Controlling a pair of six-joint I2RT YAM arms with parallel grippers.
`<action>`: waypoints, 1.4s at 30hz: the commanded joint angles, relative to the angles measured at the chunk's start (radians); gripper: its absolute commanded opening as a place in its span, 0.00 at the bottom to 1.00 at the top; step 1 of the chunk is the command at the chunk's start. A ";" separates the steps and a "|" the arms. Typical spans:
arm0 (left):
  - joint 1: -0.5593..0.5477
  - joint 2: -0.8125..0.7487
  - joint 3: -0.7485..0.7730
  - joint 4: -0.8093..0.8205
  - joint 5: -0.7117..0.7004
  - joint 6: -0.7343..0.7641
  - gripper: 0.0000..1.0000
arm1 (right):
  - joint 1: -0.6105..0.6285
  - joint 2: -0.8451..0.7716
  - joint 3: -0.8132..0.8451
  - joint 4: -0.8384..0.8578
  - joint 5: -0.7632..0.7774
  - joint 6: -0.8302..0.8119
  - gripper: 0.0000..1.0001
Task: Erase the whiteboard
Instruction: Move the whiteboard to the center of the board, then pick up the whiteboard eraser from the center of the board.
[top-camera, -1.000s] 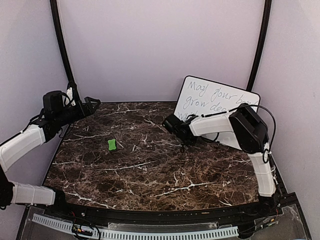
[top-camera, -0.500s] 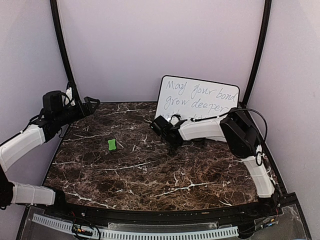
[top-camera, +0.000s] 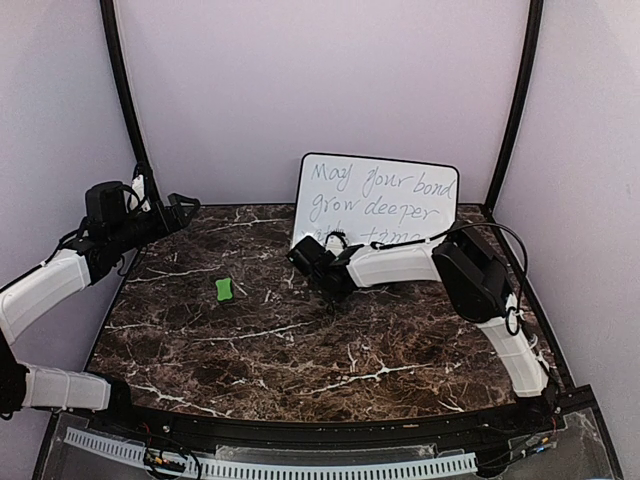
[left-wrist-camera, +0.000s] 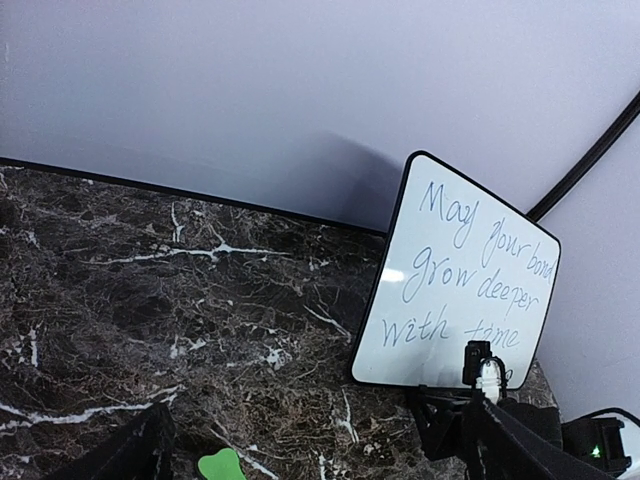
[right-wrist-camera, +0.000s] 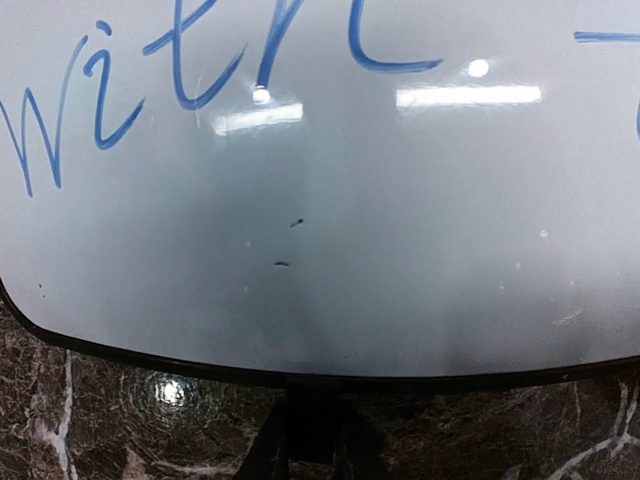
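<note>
The green eraser block is on the marble table, and next my left gripper needs to move to it and close on the eraser block's middle (top-camera: 224, 290) (left-wrist-camera: 224, 474).
The whiteboard (top-camera: 378, 198) stands upright near the back wall with blue handwritten words on it. My right gripper (top-camera: 316, 262) is shut on the black frame at its bottom edge. The right wrist view is filled by the whiteboard (right-wrist-camera: 330, 200), with my right gripper (right-wrist-camera: 313, 388) pinching the rim. In the left wrist view the whiteboard (left-wrist-camera: 455, 285) is at the right. My left gripper (top-camera: 181, 208) hangs open at the far left, away from the board, and the left gripper (left-wrist-camera: 320, 462) holds nothing.
A small green eraser block (top-camera: 225, 289) lies on the dark marble table (top-camera: 300, 350), left of centre; the same eraser block (left-wrist-camera: 222, 466) shows between my left fingers' tips, further off. Black frame posts rise at both back corners.
My right arm has carried the whiteboard leftward along the back of the table, and more of its writing now shows. The left arm and the eraser have not moved.
</note>
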 joint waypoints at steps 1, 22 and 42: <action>0.007 -0.020 -0.018 0.003 -0.008 -0.006 0.99 | 0.025 -0.005 0.025 0.112 -0.065 -0.021 0.17; -0.142 0.050 0.083 -0.319 -0.441 -0.140 0.99 | 0.068 -0.352 -0.440 0.415 -0.221 -0.235 0.60; -0.443 0.464 0.136 -0.371 -0.737 -0.346 0.83 | 0.103 -0.669 -0.739 0.478 -0.113 -0.299 0.64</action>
